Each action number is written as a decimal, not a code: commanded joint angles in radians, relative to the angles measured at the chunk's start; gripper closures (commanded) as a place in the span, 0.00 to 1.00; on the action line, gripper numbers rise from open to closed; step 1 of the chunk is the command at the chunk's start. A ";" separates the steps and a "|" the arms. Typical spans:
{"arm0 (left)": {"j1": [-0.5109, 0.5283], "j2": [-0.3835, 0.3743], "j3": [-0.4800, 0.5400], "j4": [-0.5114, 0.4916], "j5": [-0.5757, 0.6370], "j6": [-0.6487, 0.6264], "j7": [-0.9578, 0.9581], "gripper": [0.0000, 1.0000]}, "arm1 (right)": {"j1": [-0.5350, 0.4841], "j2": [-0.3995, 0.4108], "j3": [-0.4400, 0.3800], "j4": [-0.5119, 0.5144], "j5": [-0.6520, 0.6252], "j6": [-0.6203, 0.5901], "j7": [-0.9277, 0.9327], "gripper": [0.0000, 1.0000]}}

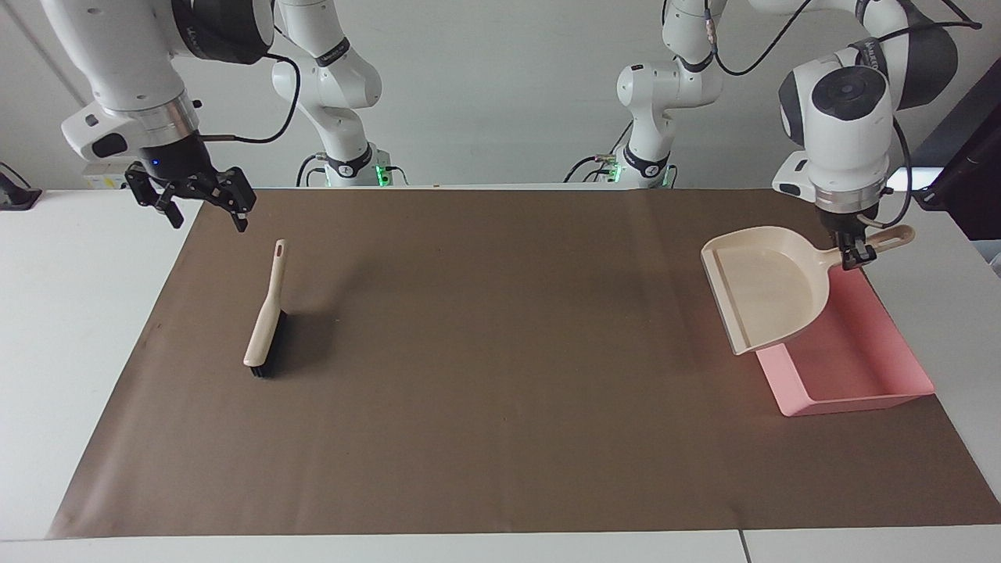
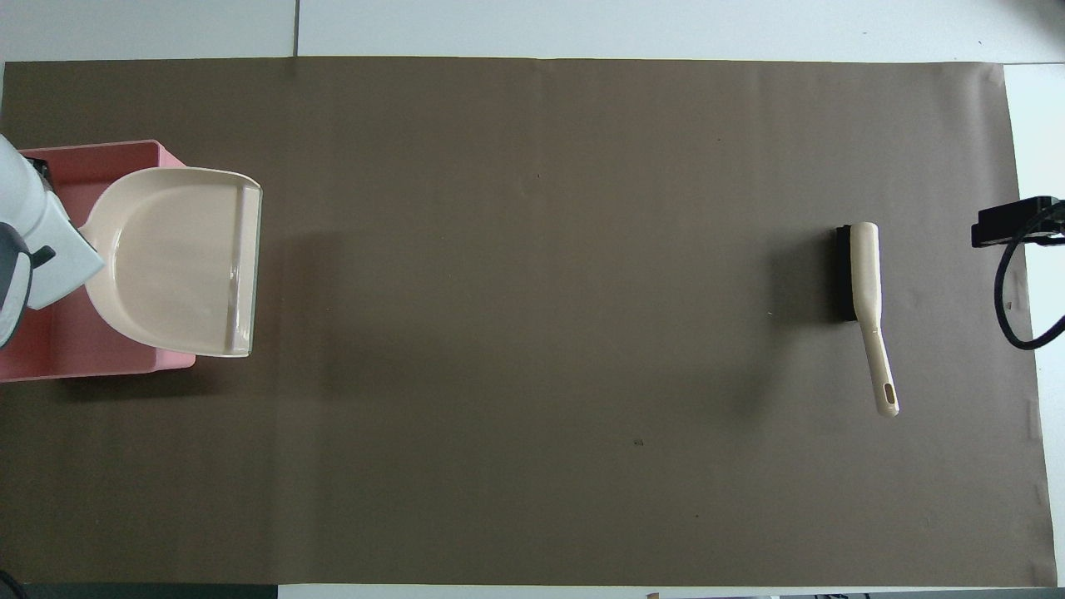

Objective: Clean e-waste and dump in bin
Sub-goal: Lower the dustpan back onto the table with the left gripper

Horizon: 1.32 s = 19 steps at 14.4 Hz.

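Next, the left gripper releases the beige dustpan on the brown mat point(image 2: 344, 306) between the pink bin and the brush, closer to the bin.
The pink bin point(image 1: 856, 356) stands on the brown mat at the left arm's end; it also shows in the overhead view point(image 2: 91, 152). My left gripper point(image 1: 854, 254) is shut on the handle of the beige dustpan point(image 1: 770, 285), holding it about level in the air over the bin's wall that faces the table's middle. The dustpan point(image 2: 179, 258) looks empty and covers much of the bin. The e-waste is hidden under it. My right gripper point(image 1: 207, 215) is open and empty, raised over the mat's corner at the right arm's end.
A beige hand brush point(image 1: 264, 320) with black bristles lies on the mat toward the right arm's end, handle pointing at the robots; it also shows in the overhead view point(image 2: 865, 287). The brown mat point(image 1: 500, 352) covers most of the white table.
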 commanded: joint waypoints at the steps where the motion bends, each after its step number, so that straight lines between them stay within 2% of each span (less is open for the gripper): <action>1: -0.061 -0.028 0.014 -0.099 -0.085 0.060 -0.031 1.00 | -0.014 0.019 0.000 0.065 0.002 -0.075 0.020 0.00; 2: -0.079 -0.024 0.012 -0.138 -0.100 0.099 -0.045 1.00 | 0.011 0.022 -0.032 0.063 0.002 -0.078 0.037 0.00; 4: -0.105 -0.001 0.012 -0.198 -0.113 0.159 -0.121 1.00 | 0.164 0.022 -0.191 0.053 0.004 -0.077 0.048 0.00; 5: -0.115 0.010 0.012 -0.228 -0.122 0.192 -0.128 1.00 | 0.202 0.021 -0.234 0.049 0.004 -0.077 0.057 0.00; 7: -0.127 0.016 0.014 -0.290 -0.139 0.290 -0.129 1.00 | 0.169 0.016 -0.222 0.042 0.008 -0.080 0.058 0.00; 9: -0.129 0.019 0.012 -0.330 -0.139 0.366 -0.141 1.00 | 0.126 0.027 -0.161 0.058 0.031 -0.107 0.062 0.00; 11: -0.132 0.047 0.014 -0.338 -0.139 0.404 -0.143 1.00 | 0.132 0.036 -0.156 0.074 0.039 -0.123 0.074 0.00; 13: -0.145 0.068 0.014 -0.338 -0.139 0.432 -0.144 1.00 | 0.129 0.032 -0.156 0.072 0.065 -0.138 0.166 0.00; 16: -0.156 0.096 0.014 -0.336 -0.139 0.439 -0.146 0.99 | 0.134 0.022 -0.156 0.054 0.063 -0.129 0.143 0.00; 17: -0.155 0.096 0.014 -0.336 -0.139 0.436 -0.146 0.96 | 0.137 0.018 -0.156 0.046 0.059 -0.127 0.120 0.00; 18: -0.156 0.096 0.014 -0.333 -0.139 0.430 -0.146 0.88 | 0.140 0.016 -0.156 0.042 0.056 -0.126 0.109 0.00; 19: -0.156 0.096 0.014 -0.330 -0.139 0.438 -0.149 0.72 | 0.141 0.016 -0.155 0.042 0.054 -0.127 0.108 0.00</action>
